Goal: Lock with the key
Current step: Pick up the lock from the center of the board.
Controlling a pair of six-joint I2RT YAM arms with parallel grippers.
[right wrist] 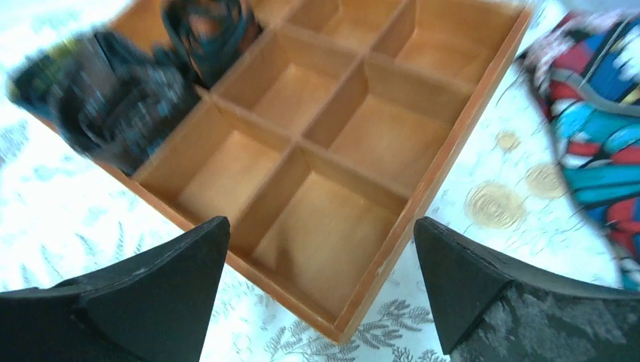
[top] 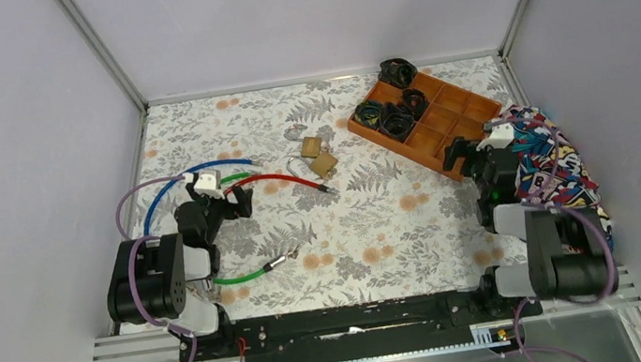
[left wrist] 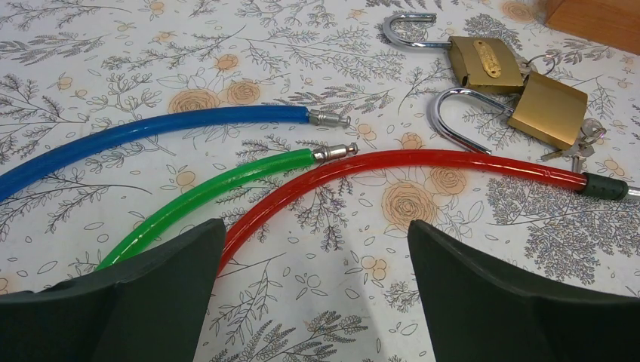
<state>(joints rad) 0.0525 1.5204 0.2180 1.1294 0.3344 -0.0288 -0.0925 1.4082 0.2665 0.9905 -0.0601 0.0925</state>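
Observation:
I need to lower my left gripper around the red cable's bend (top: 227, 193) (left wrist: 231, 249), beside the green cable, and close it there.
Two brass padlocks lie side by side on the flowered table, one (left wrist: 483, 64) (top: 312, 147) with its shackle swung open, the other (left wrist: 549, 111) (top: 324, 163) nearer, with a small bunch of keys (left wrist: 585, 139) at its right end. My left gripper (left wrist: 315, 226) (top: 239, 202) hovers open and holds nothing, short of the locks, above the red cable (left wrist: 423, 162). My right gripper (right wrist: 321, 222) (top: 462, 152) is open and holds nothing over the near corner of the wooden tray (right wrist: 377, 279).
A green cable (left wrist: 219, 188) and a blue cable (left wrist: 151, 128) curve beside the red one on the left. The compartment tray (top: 468, 113) at back right holds black bands (top: 393, 119). A colourful cloth (top: 550, 158) lies by the right wall.

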